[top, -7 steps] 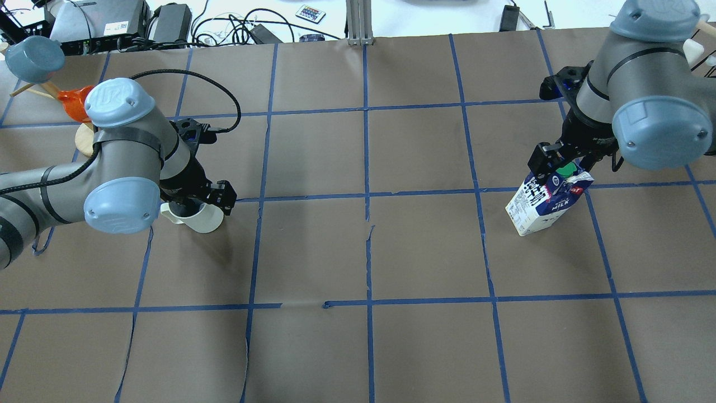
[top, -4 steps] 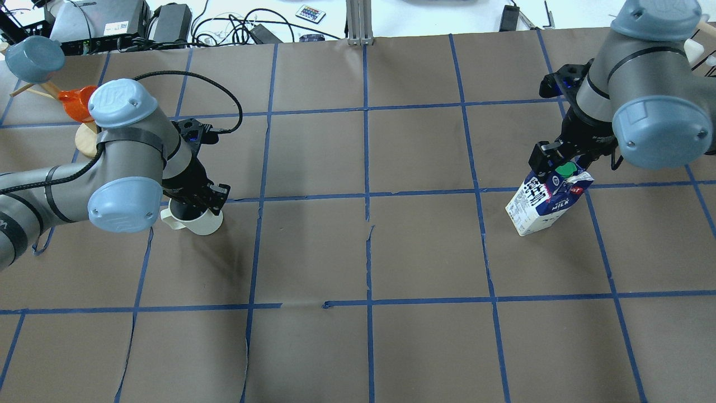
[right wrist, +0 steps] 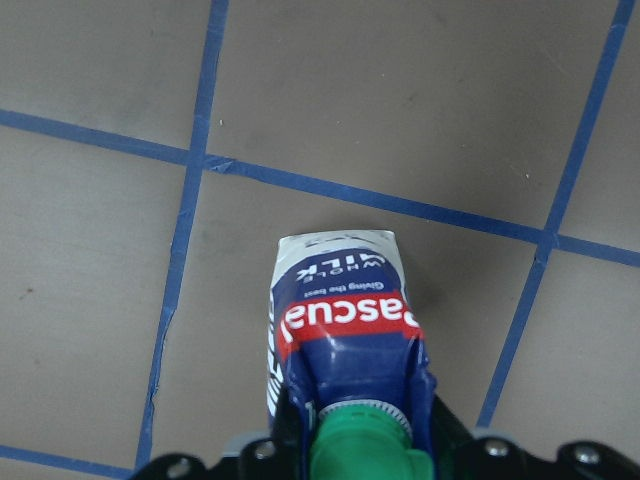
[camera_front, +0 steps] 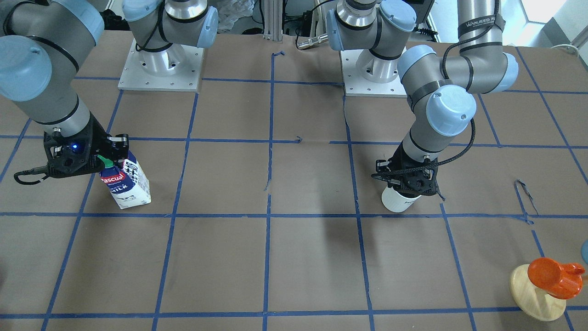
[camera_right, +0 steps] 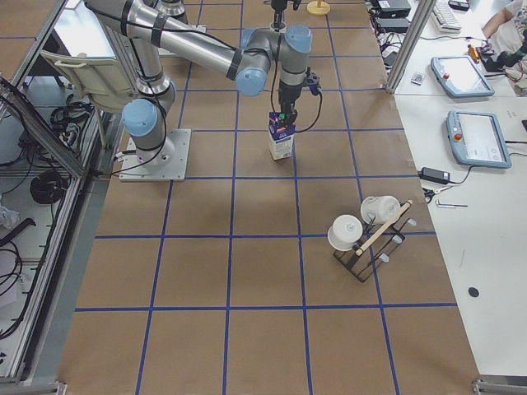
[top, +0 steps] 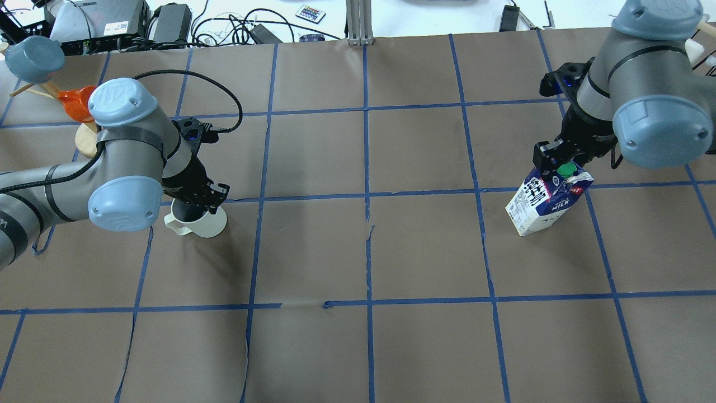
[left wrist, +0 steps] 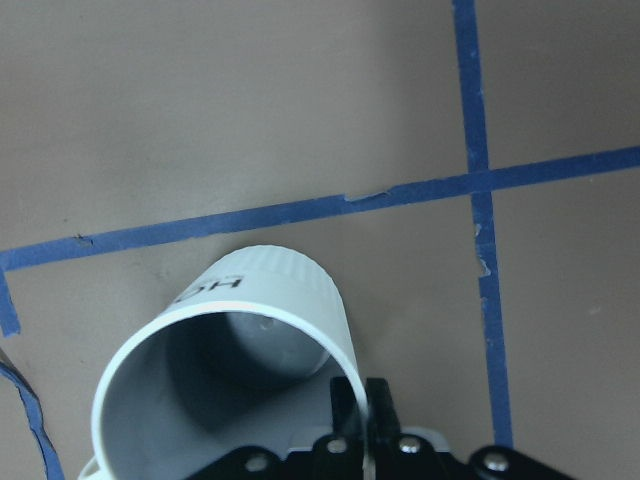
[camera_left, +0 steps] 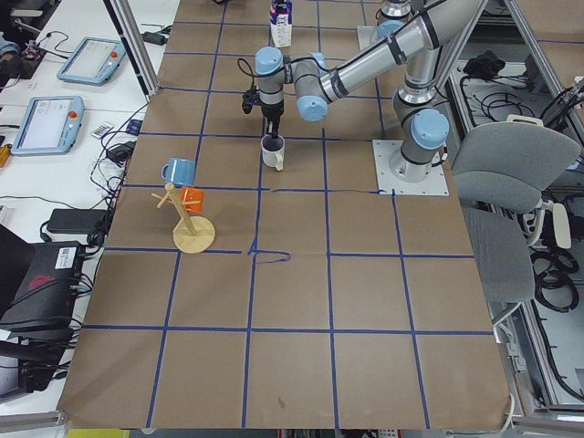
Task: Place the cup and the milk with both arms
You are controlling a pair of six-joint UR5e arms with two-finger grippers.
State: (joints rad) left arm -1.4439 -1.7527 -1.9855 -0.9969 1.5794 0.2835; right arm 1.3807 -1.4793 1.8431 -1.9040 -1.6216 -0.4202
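Next, my left gripper releases the white cup on the middle blue tape line (camera_front: 268, 265), past the spot where that line crosses between my arms.
The white cup (top: 206, 225) stands on the brown table at the left; it also shows in the front view (camera_front: 396, 201) and the left wrist view (left wrist: 262, 292). My left gripper (top: 202, 200) comes down from above and is shut on its rim, one finger inside and one outside. The blue and white milk (top: 538, 210) stands at the right, seen too in the front view (camera_front: 127, 186) and the right wrist view (right wrist: 340, 300). My right gripper (top: 561, 162) is shut on its gable top beside the green cap (right wrist: 358, 440).
An orange cup on a wooden disc stand (top: 75, 103) with a blue cup (top: 33, 56) stands at the far left. A rack with white cups (camera_right: 362, 230) stands beyond the milk. Blue tape lines (top: 366, 196) grid the brown paper.
My left gripper's fingers have closed from wide open onto the cup's rim, and the cup has shifted slightly. The right gripper and milk have hardly moved.
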